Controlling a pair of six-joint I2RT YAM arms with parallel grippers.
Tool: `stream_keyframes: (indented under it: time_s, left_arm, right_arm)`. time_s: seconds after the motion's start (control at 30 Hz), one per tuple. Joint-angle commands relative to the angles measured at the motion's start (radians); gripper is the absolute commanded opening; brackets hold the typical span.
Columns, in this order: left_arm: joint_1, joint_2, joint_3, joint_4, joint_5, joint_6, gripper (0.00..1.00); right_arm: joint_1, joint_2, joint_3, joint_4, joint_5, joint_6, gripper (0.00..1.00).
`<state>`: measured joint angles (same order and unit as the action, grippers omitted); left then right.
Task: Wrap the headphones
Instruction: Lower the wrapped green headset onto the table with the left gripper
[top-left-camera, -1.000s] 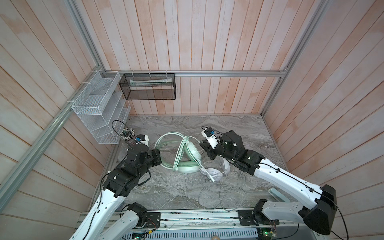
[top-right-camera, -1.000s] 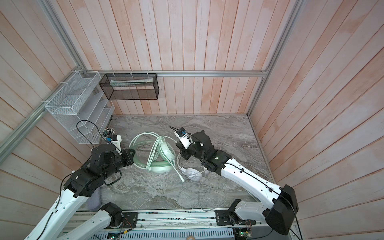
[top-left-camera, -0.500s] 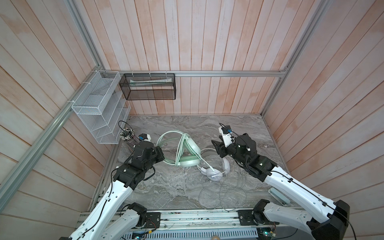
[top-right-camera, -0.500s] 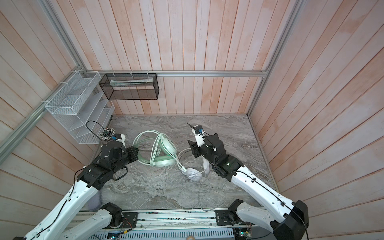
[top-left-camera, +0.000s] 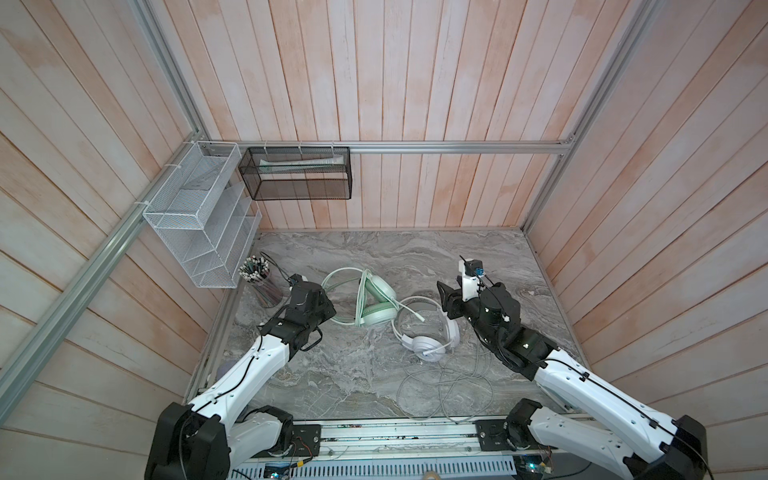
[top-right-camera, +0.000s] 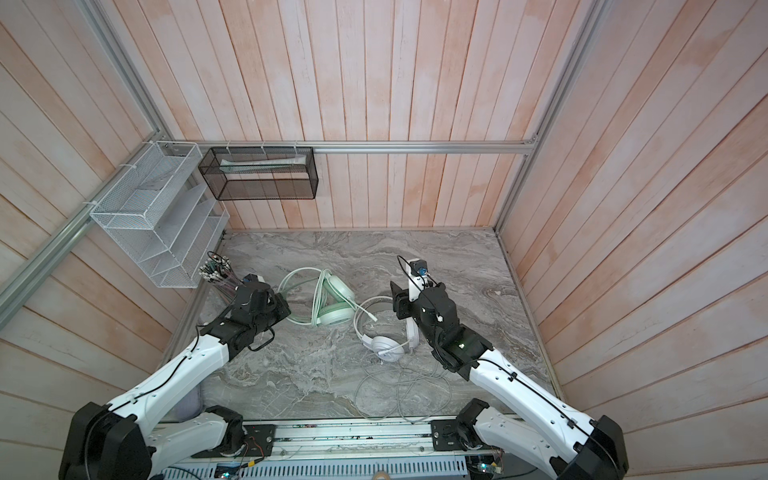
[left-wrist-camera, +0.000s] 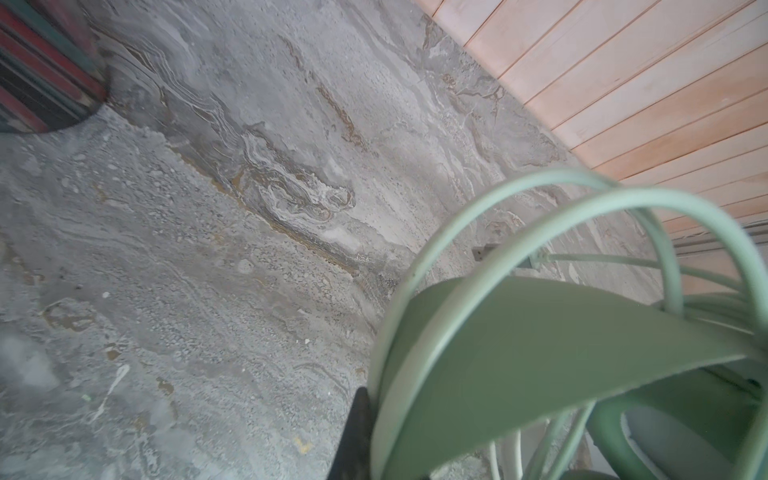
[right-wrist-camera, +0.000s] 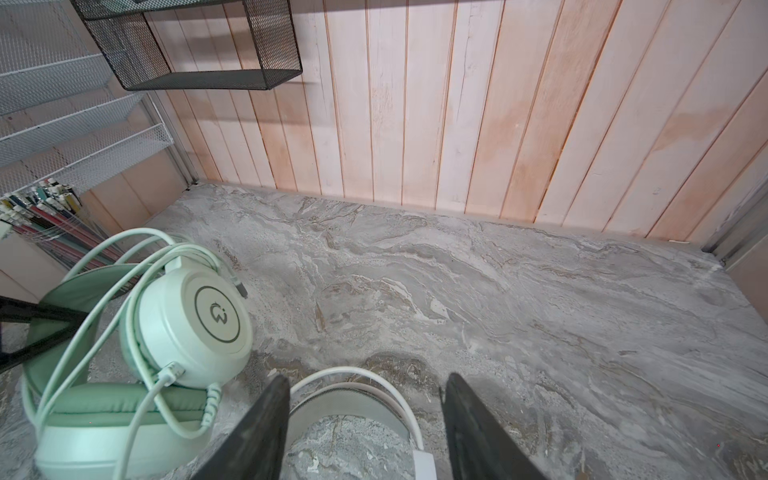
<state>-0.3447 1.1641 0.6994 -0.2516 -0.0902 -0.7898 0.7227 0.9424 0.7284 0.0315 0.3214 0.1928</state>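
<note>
Next, I let go of the mint green headphones with my left gripper on the marble (top-left-camera: 357, 299) between the pen cup and the white headphones.
The mint green headphones (top-left-camera: 376, 318) (top-right-camera: 332, 313) lie left of the table's middle, with their cable looped around the headband (left-wrist-camera: 540, 332). My left gripper (top-left-camera: 328, 313) (top-right-camera: 286, 309) (left-wrist-camera: 370, 419) is shut on that headband at its left end. Only one black finger shows against the band in the left wrist view. The white headphones (top-left-camera: 428, 343) (top-right-camera: 386, 347) lie just to the right, and their cable (top-left-camera: 440, 386) trails in loose loops toward the front edge. My right gripper (top-left-camera: 446, 299) (top-right-camera: 397, 301) (right-wrist-camera: 365, 415) hangs open above the white headband (right-wrist-camera: 353, 388), holding nothing.
A cup of pens (top-left-camera: 259, 278) stands at the left edge behind my left gripper. On the left wall hangs a white wire rack (top-left-camera: 199, 232), and on the back wall a black mesh basket (top-left-camera: 297, 174). Wooden walls close in the marble table (top-left-camera: 374, 257) on three sides.
My right gripper has opened, let go of the mint green headphones and drawn back to the right, over the white ones. My left gripper has stayed shut and shifted slightly right.
</note>
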Motion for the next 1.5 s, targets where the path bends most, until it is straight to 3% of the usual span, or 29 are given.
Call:
stream_keyframes:
  time_s: [0.0,0.23,0.5,1.23,1.27,1.47]
  left_arm:
    - [0.011,0.035,-0.028,0.255,0.011,-0.080,0.00]
    - [0.023,0.188,-0.068,0.453,-0.040,-0.086,0.00]
    - [0.024,0.333,-0.056,0.503,-0.076,-0.059,0.00]
    - [0.026,0.392,-0.168,0.588,-0.049,-0.122,0.00]
    - [0.026,0.393,-0.173,0.590,-0.052,-0.129,0.18]
    - [0.026,0.339,-0.193,0.600,-0.054,-0.134,0.30]
  right_arm:
    - [-0.005,0.004,-0.028,0.062,0.021,0.035,0.60]
    - [-0.006,0.036,-0.067,0.121,-0.022,0.072,0.60]
    - [-0.006,0.020,-0.105,0.131,-0.039,0.069,0.61]
    - [-0.006,0.058,-0.129,0.162,-0.086,0.083,0.61]
    - [-0.005,0.059,-0.130,0.160,-0.090,0.084,0.61]
    - [-0.006,0.061,-0.122,0.152,-0.093,0.083,0.62]
